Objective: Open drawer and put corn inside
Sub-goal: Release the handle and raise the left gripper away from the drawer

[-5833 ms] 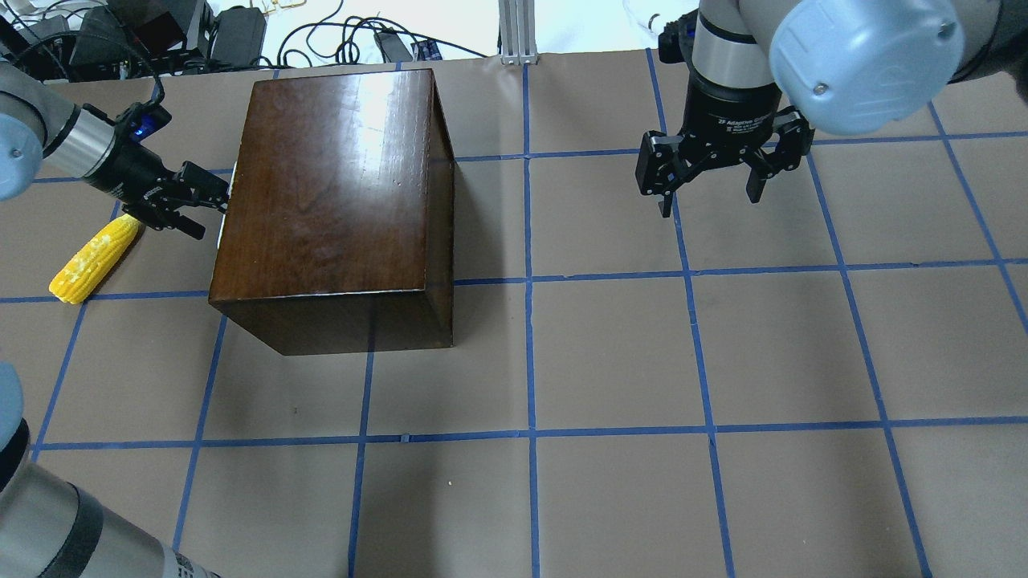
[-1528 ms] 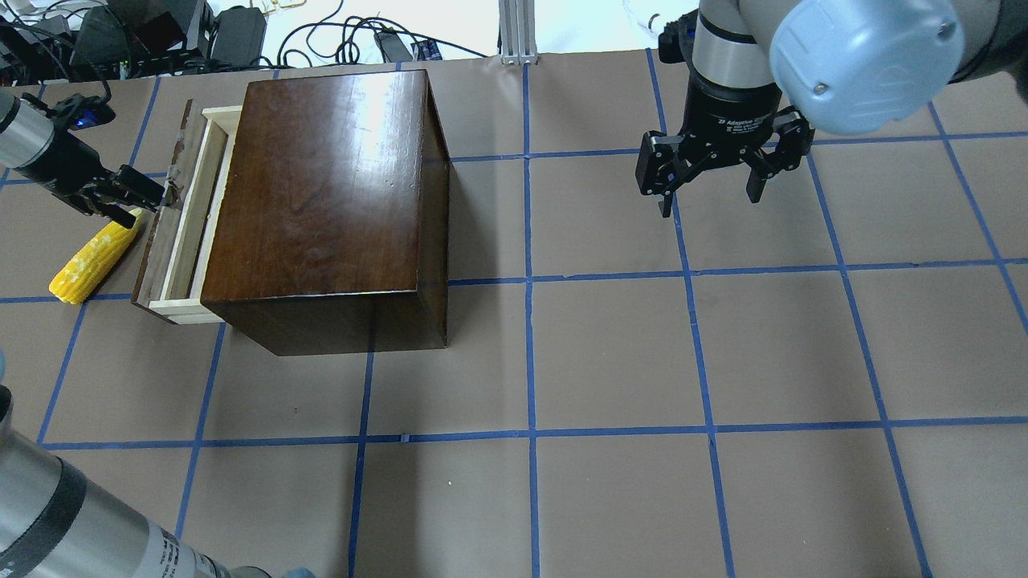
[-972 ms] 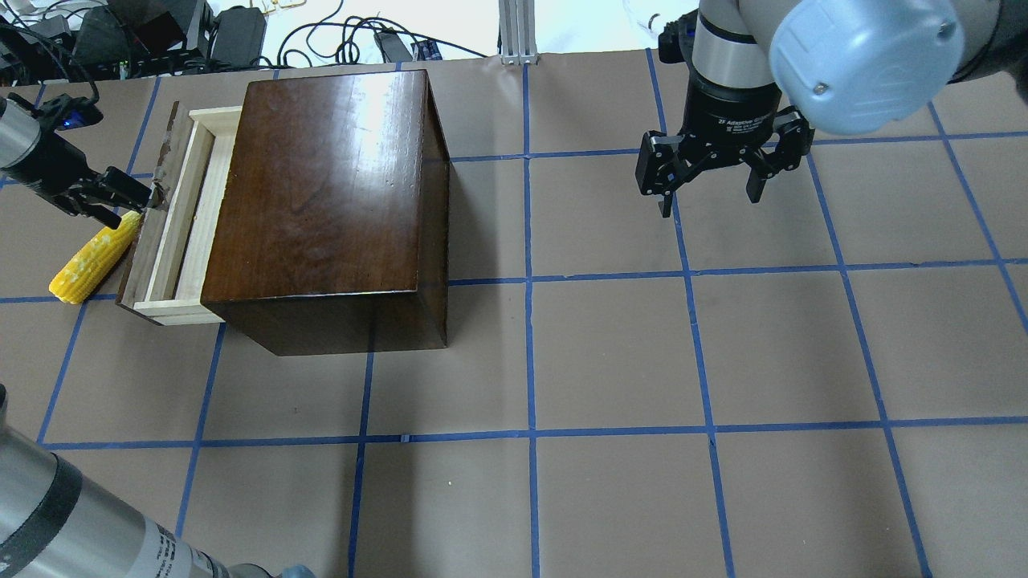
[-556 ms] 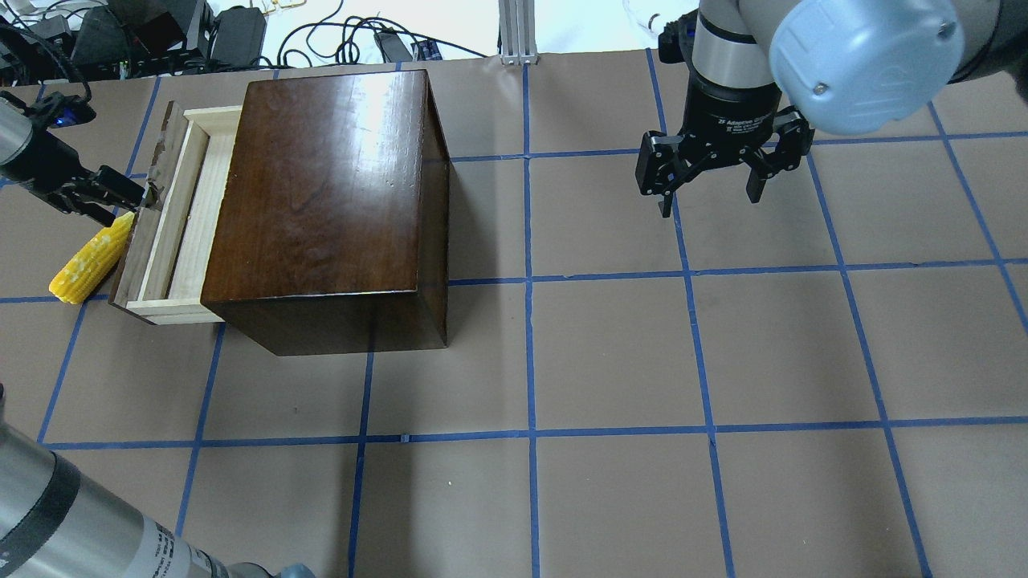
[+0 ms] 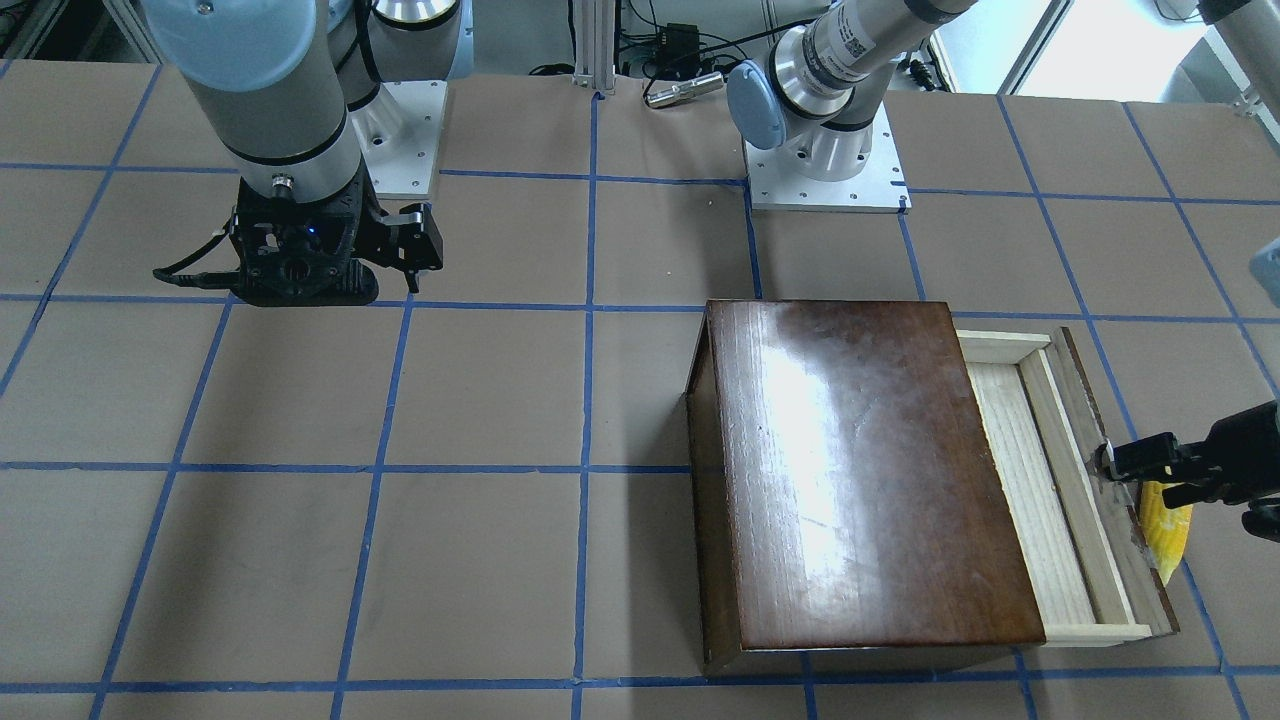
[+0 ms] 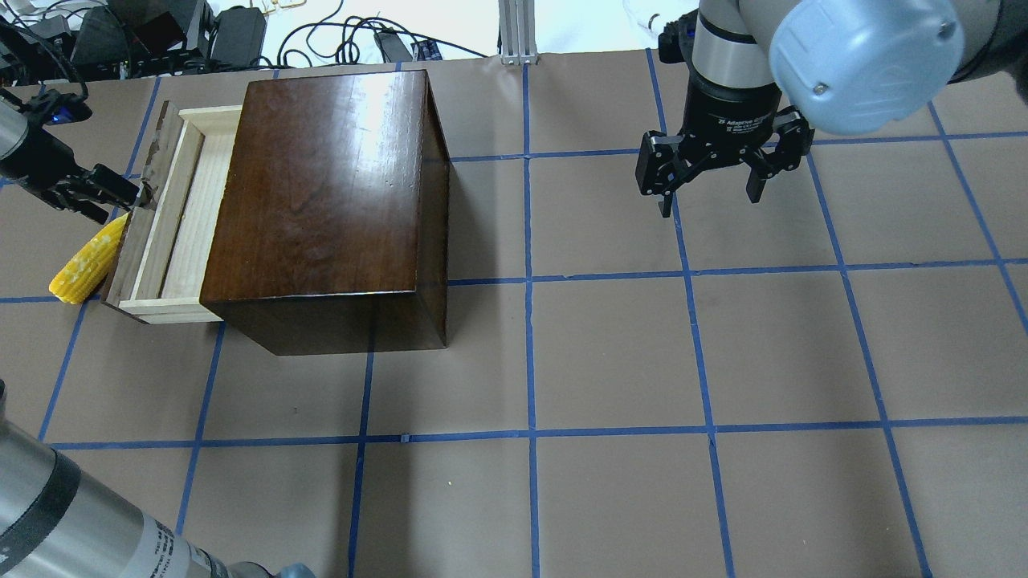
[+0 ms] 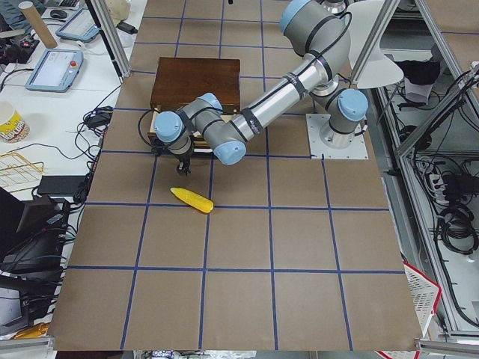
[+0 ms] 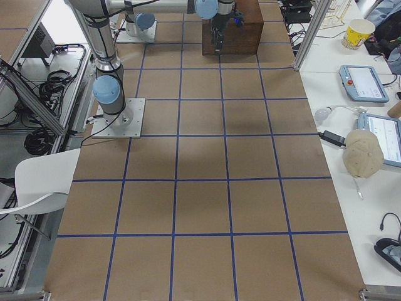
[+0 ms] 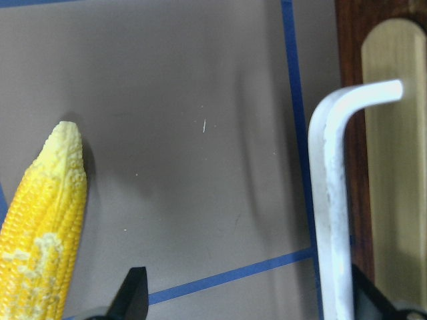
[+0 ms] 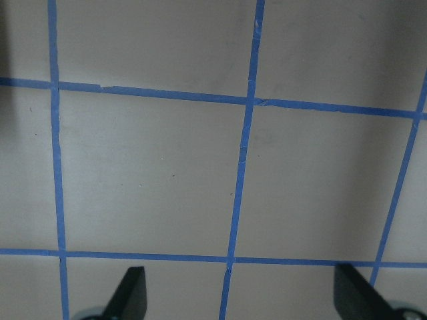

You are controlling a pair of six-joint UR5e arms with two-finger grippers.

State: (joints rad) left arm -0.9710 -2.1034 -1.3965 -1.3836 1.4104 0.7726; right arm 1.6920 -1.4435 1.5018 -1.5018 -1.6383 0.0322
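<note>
Next, I let my left gripper leave the drawer's handle and close it on the thick end of the yellow corn [image 5: 1155, 492] [image 9: 28, 303], opposite its pale tip.
The drawer [image 6: 173, 221] stands pulled out of the left side of the glossy dark brown box [image 6: 321, 193], showing its pale wood tray [image 5: 1040, 490]. My left gripper [image 6: 128, 197] is open at the drawer's dark front panel [image 6: 128, 241]. In the left wrist view the white metal handle [image 9: 330, 200] lies just inside one finger [image 9: 367, 297]. The yellow corn [image 6: 84, 261] lies on the table beside the front panel, its pale tip [image 9: 63, 143] near the gripper. My right gripper [image 6: 711, 205] is open and empty, hanging over bare table far to the right.
The table is brown paper with a blue tape grid [image 6: 530, 281]. Cables and electronics [image 6: 161, 32] lie past the far edge. A metal post [image 6: 518, 32] stands behind the box. The corn also shows in the exterior left view [image 7: 192, 200], in front of the left arm.
The drawer has slid further out of the box to the left, with my left gripper moving left at its front panel. The corn and the right arm have not moved.
</note>
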